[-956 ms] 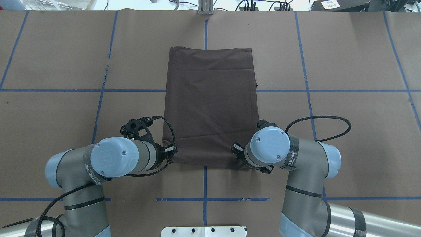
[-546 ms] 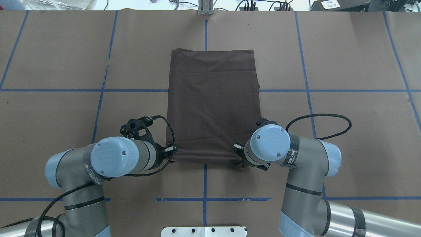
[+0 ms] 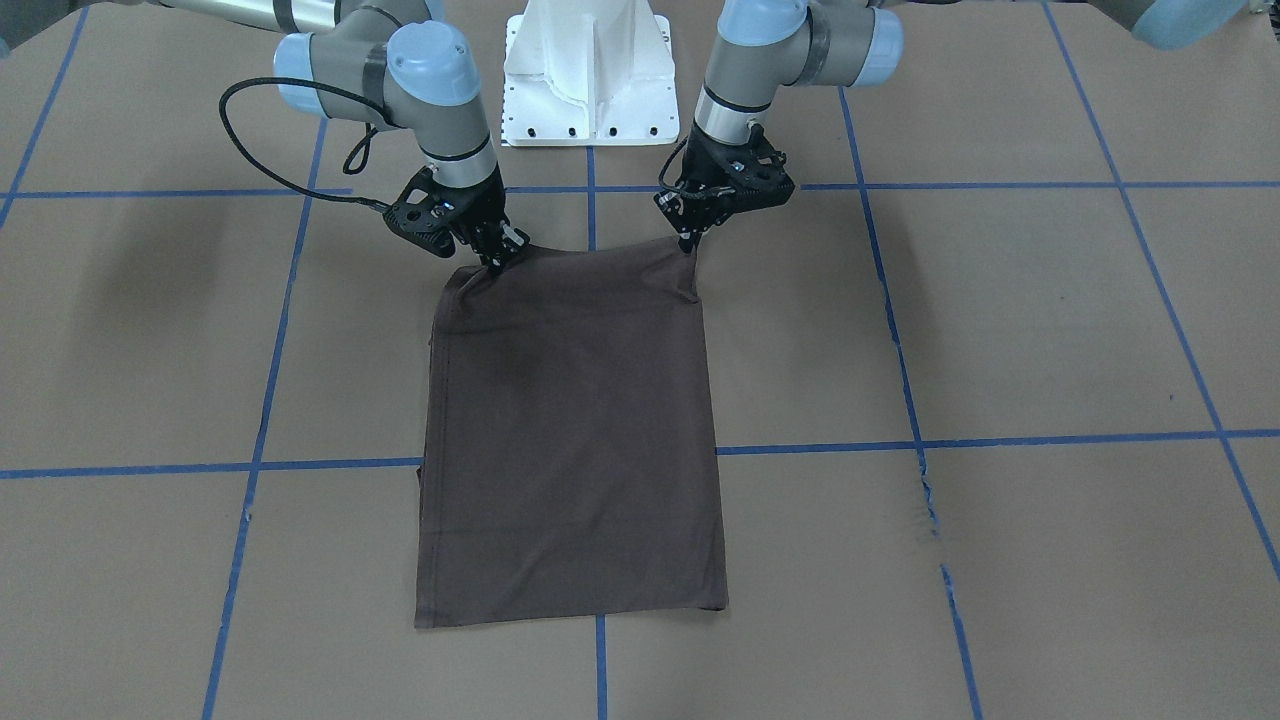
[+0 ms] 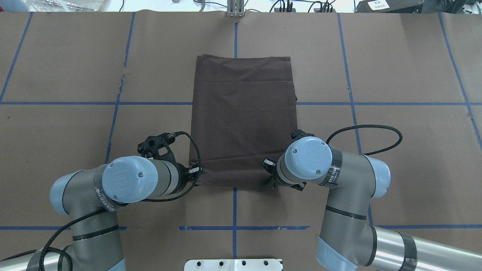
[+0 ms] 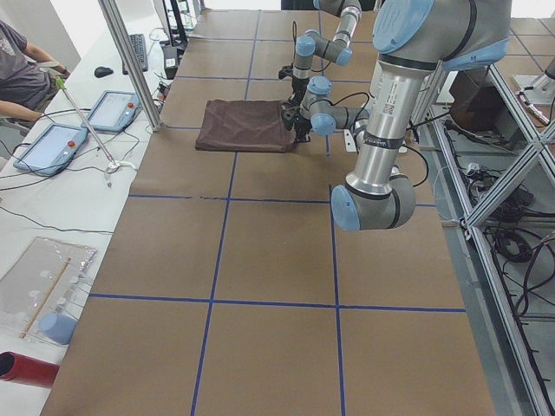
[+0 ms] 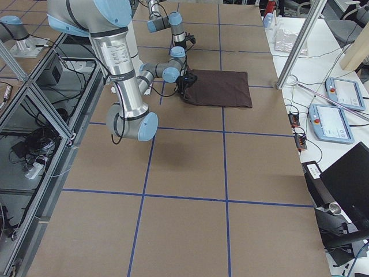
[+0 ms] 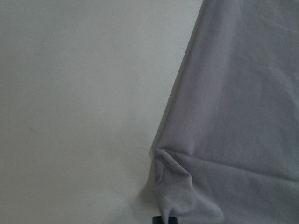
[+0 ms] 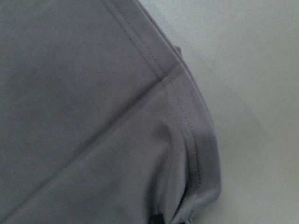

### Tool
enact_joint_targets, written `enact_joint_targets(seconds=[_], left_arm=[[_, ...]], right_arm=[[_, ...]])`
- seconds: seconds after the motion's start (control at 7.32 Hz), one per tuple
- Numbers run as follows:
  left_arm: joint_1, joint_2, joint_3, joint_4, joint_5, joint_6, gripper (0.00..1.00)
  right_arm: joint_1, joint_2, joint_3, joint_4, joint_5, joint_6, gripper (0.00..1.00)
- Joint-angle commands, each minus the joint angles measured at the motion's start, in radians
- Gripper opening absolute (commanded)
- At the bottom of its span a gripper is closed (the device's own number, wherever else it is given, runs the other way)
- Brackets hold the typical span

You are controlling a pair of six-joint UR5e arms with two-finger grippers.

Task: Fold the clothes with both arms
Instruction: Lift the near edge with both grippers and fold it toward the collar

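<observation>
Next, my left gripper releases the T-shirt's pinched corner over its long side edge (image 3: pixel 716 450), next to the crosswise blue tape line.
The dark brown T-shirt (image 4: pixel 243 113) lies folded into a tall rectangle in the middle of the table; it also shows in the front view (image 3: pixel 570 430). Collar, logo and tags are hidden. My left gripper (image 4: pixel 197 174) is shut on the shirt's near left corner, seen at the front view's right (image 3: pixel 690 240). My right gripper (image 4: pixel 274 181) is shut on the near right corner (image 3: pixel 495 262). Both corners are pinched up off the table and the near edge sags between them. The wrist views show bunched cloth (image 7: pixel 177 186) and a hemmed corner (image 8: pixel 187 140) at the fingertips.
Brown paper with blue tape lines (image 4: pixel 235 210) covers the table. The white pedestal base (image 3: pixel 590 70) stands behind the grippers. Tablets (image 5: pixel 52 143) and a seated operator (image 5: pixel 17 61) are past the table's far edge, beside an aluminium post (image 5: pixel 130 61).
Both grippers have closed on the near corners and lifted them. The near edge has drawn away from the robot, and the right gripper has moved forward and a little inward.
</observation>
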Motion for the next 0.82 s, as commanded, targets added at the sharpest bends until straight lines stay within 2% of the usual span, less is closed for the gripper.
enact_joint_targets(seconds=[0.0, 0.14, 0.41, 0.55, 0.68], left_arm=[[0.009, 0.002, -0.041, 0.0, -0.005, -0.005, 0.0], [0.039, 0.02, -0.103, 0.04, -0.006, -0.012, 0.0], [0.124, 0.029, -0.281, 0.224, -0.037, -0.018, 0.0], [0.145, 0.029, -0.32, 0.242, -0.042, -0.032, 0.0], [0.15, 0.023, -0.311, 0.239, -0.046, -0.034, 0.0]], right_arm=[[0.007, -0.018, 0.071, -0.002, 0.012, -0.005, 0.0], [-0.011, -0.059, 0.152, -0.002, 0.023, -0.005, 0.0], [-0.045, -0.175, 0.317, 0.011, 0.049, -0.006, 0.0], [-0.048, -0.174, 0.325, 0.012, 0.069, -0.005, 0.0], [-0.056, -0.158, 0.314, 0.012, 0.069, -0.008, 0.0]])
